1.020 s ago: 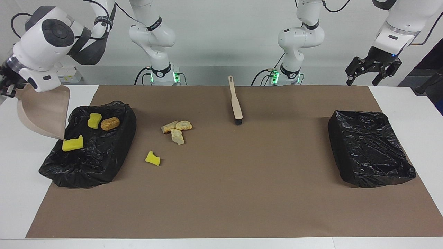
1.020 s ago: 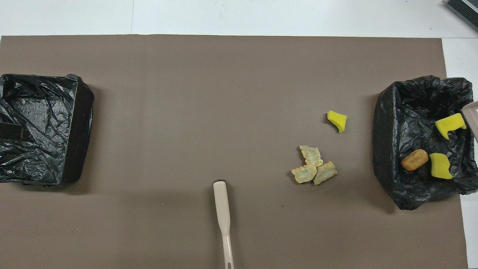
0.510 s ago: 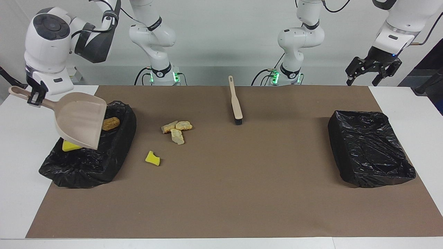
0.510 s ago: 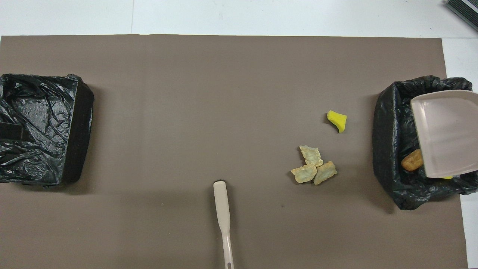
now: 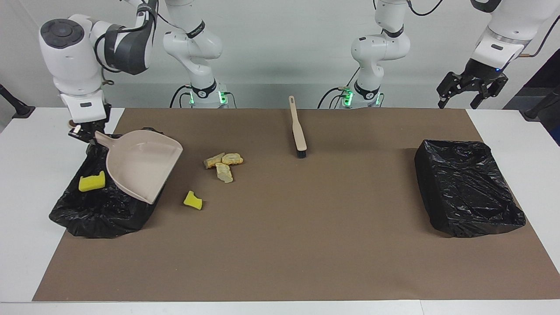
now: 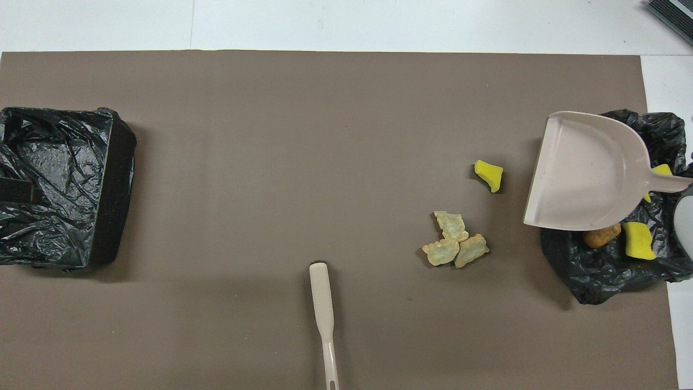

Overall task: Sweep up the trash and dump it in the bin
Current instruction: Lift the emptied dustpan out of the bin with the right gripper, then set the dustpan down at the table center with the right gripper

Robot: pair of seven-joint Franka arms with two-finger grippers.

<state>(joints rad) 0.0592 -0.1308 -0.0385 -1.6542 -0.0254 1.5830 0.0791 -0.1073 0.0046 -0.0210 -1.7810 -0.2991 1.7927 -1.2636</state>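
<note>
The robot's right gripper will release the beige dustpan, now held over the black-lined bin, on the bare brown mat (image 6: pixel 347 146), well beyond the beige brush.
My right gripper (image 5: pixel 85 131) is shut on the handle of the beige dustpan (image 5: pixel 142 164), holding it in the air, open side up, over the black-lined bin (image 5: pixel 100 212) at the right arm's end. The dustpan (image 6: pixel 587 170) covers much of that bin (image 6: pixel 606 273). In the bin lie a yellow sponge (image 5: pixel 92 182), a second yellow sponge (image 6: pixel 639 240) and a brown lump (image 6: pixel 601 236). On the mat beside the bin lie one yellow sponge (image 5: pixel 193 200) (image 6: pixel 489 174) and three tan lumps (image 5: pixel 223 165) (image 6: pixel 453 241). My left gripper (image 5: pixel 466 94) is open and waits in the air.
The beige brush (image 5: pixel 298 131) (image 6: pixel 323 309) lies on the brown mat near the robots, at the middle. A second black-lined bin (image 5: pixel 468 188) (image 6: pixel 59 184) stands at the left arm's end.
My right gripper turned the dustpan from steeply tipped at the bin's outer edge to nearly level, and carried it over the bin toward the loose trash. The left arm has not moved.
</note>
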